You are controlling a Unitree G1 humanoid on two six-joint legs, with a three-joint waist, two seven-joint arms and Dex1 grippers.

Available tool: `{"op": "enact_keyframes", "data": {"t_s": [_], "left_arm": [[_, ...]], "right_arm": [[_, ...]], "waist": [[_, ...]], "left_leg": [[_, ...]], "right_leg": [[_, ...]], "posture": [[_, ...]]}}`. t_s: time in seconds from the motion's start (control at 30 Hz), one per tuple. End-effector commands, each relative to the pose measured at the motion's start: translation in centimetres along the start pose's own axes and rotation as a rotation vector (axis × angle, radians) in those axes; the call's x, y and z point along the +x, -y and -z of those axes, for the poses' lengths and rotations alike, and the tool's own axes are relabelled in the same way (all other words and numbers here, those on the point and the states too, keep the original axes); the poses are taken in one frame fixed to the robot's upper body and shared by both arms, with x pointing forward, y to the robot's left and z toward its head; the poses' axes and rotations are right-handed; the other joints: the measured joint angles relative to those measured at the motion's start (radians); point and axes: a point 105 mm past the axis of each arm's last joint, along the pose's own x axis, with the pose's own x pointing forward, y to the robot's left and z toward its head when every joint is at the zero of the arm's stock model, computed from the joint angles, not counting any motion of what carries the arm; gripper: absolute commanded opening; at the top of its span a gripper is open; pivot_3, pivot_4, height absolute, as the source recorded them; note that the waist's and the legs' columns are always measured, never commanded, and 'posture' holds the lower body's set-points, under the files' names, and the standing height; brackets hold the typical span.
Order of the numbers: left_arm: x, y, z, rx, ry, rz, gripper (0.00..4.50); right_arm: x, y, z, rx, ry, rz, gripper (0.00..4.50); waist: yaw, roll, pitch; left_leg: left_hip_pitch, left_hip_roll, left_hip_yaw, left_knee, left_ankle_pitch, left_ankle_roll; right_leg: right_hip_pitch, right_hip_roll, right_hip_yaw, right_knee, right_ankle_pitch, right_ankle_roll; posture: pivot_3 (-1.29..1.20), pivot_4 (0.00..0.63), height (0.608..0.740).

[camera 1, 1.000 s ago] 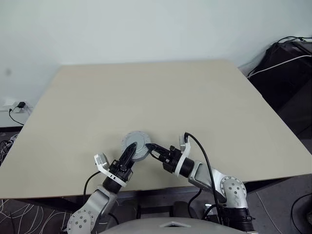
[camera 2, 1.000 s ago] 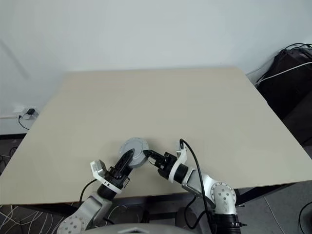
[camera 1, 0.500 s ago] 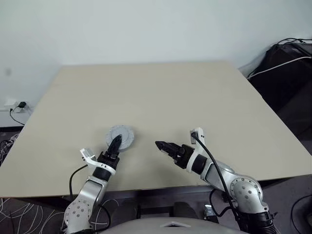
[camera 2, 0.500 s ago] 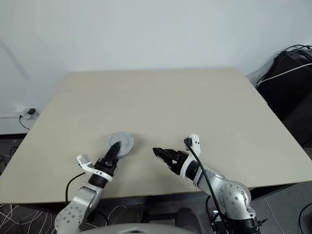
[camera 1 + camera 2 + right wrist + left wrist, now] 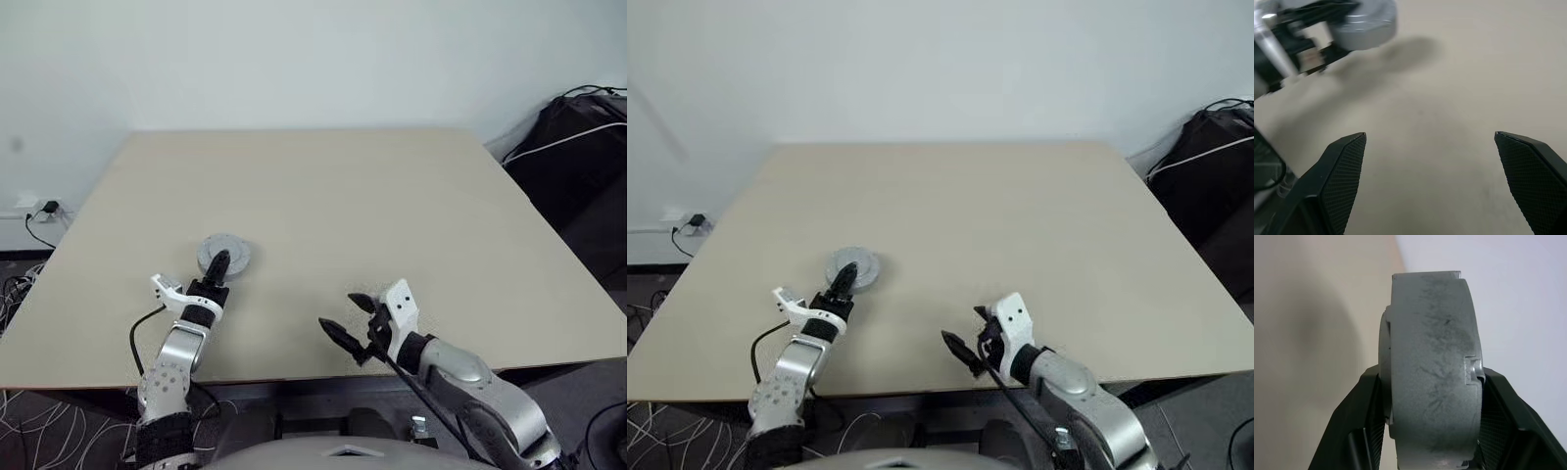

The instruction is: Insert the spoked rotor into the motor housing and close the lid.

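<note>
My left gripper is going to release the motor housing on the bare beige table (image 5: 218, 242) just beyond its black fingertips.
A thick round silver-grey puck (image 5: 225, 254), the motor housing with the lid closed over it, sits between the fingers of my left gripper (image 5: 219, 262) at the table's near left. In the left wrist view the puck (image 5: 1432, 367) stands edge-on, and both black fingers (image 5: 1369, 404) press its flat faces. My right gripper (image 5: 341, 313) hangs open over the front edge, well to the right of the puck, with nothing in it. Its wide-apart fingers (image 5: 1344, 164) frame bare table, and the puck (image 5: 1364, 22) casts a shadow farther off. The spoked rotor is hidden.
The beige table (image 5: 392, 206) stretches far ahead and to the right. Its front edge runs just under both grippers. A black bag with a white cable (image 5: 578, 127) lies off the right side. Cables are on the floor at left, and a wall socket (image 5: 39, 211) is low on the wall there.
My left gripper has carried the puck leftwards and farther onto the table. My right gripper has let go of it, opened wide, rolled over and drawn back to the right.
</note>
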Motion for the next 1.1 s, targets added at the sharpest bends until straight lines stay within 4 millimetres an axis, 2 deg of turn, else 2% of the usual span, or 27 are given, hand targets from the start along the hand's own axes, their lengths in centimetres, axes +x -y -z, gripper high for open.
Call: {"op": "enact_keyframes", "data": {"t_s": [0.03,0.33,0.53,0.93,1.1], "left_arm": [[1.6,1.4,-1.9,0.028,0.082,0.033,2.12],[4.4,0.8,-3.5,0.062,0.124,-0.029,2.12],[6.5,1.1,-3.9,0.096,0.117,-0.039,2.12],[9.2,0.2,-3.1,0.101,0.093,-0.135,2.12],[9.7,-0.7,-2.0,0.131,0.032,-0.192,2.12]], "right_arm": [[-0.4,0.0,-1.5,-0.142,0.086,0.004,4.5],[-0.9,1.3,-0.6,-0.303,0.1,0.076,4.5],[-1.2,2.0,-0.4,-0.367,0.128,0.146,4.5],[-0.9,1.5,0.3,-0.314,0.129,0.157,4.5],[-0.9,1.4,-0.1,-0.304,0.136,0.157,4.5]], "waist": [[0.002,-0.002,-0.001],[0.014,-0.007,-0.002],[0.016,-0.008,-0.003],[0.015,-0.009,-0.003],[0.015,-0.009,-0.003]], "left_leg": [[0.0,0.0,0.0,0.0,0.0,0.0],[0.001,0.0,0.0,0.002,0.0,0.0],[0.001,0.0,-0.001,0.002,0.001,-0.001],[0.002,0.0,-0.001,0.002,0.003,0.0],[0.002,0.0,-0.002,0.002,0.004,-0.001]], "right_leg": [[0.0,0.0,0.0,0.0,0.0,0.001],[0.002,0.001,-0.001,0.0,0.003,0.0],[0.002,0.001,-0.001,0.0,0.006,0.003],[0.002,0.002,-0.001,0.001,0.008,0.004],[0.003,0.002,-0.001,0.001,0.009,0.005]], "posture": [[0.0,0.0,0.74],[0.0,0.0,0.74],[0.0,0.0,0.74],[0.0,0.0,0.74],[0.0,0.0,0.74]]}}
